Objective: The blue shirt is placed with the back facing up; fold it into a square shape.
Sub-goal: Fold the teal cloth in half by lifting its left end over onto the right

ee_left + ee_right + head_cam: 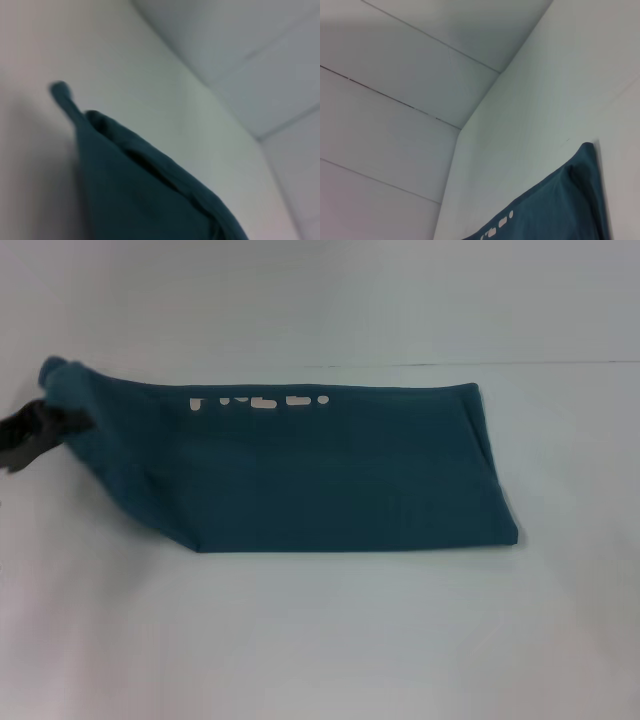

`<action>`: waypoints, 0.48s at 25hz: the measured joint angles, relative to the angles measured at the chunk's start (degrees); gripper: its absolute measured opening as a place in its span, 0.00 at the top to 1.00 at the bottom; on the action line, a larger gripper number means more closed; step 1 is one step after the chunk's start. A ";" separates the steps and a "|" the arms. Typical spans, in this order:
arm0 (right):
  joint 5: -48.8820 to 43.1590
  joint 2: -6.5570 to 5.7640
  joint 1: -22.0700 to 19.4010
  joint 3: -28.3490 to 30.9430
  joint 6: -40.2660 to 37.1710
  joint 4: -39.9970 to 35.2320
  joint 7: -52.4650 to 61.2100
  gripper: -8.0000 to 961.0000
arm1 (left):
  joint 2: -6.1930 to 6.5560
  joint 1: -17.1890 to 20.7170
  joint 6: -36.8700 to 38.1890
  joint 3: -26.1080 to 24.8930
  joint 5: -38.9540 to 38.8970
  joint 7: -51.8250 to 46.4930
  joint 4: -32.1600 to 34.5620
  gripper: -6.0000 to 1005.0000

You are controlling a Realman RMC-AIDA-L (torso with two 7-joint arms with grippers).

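Note:
My left gripper is set to place the blue shirt's raised tip. Next, I let go of it by the far corner of its opposite end (pixel 452 388).
The blue shirt (pixel 330 480) lies on the white table as a long folded band, with a strip of white lettering (pixel 260 401) showing along its far edge. Its left end is drawn out into a narrow raised tip. My left gripper (pixel 40 428) is at the far left of the head view, shut on that left end. The left wrist view shows the shirt (pixel 140 200) close up with layered folds and a small bunched tip. In the right wrist view only the shirt's right end (pixel 560 210) appears. My right gripper is out of view.
The white table (pixel 320 640) stretches in front of and to the right of the shirt. A pale panelled wall (pixel 395 100) rises behind the table's far edge.

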 joint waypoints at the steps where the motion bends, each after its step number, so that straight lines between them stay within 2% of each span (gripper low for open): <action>1: 0.00 0.02 0.11 -0.02 -0.03 0.00 0.00 0.16 | 0.00 -0.97 1.40 0.01 -0.39 -0.13 0.24 0.99; 5: 0.00 0.07 0.33 -0.05 -0.31 0.00 -0.03 0.16 | -0.22 -4.43 5.12 0.26 -0.81 -0.53 0.78 0.99; 6: 0.00 0.10 0.37 -0.09 -0.41 0.00 -0.04 0.16 | -0.67 -6.37 6.58 0.91 -0.84 -0.57 1.11 0.99; 8: 0.00 0.12 0.37 -0.10 -0.44 0.00 -0.04 0.16 | -0.86 -6.94 6.96 1.23 -0.85 -0.57 1.21 0.99; 12: 0.00 0.18 0.40 -0.13 -0.43 0.00 -0.04 0.16 | -2.23 -10.21 8.04 3.69 -0.91 -0.65 1.82 0.99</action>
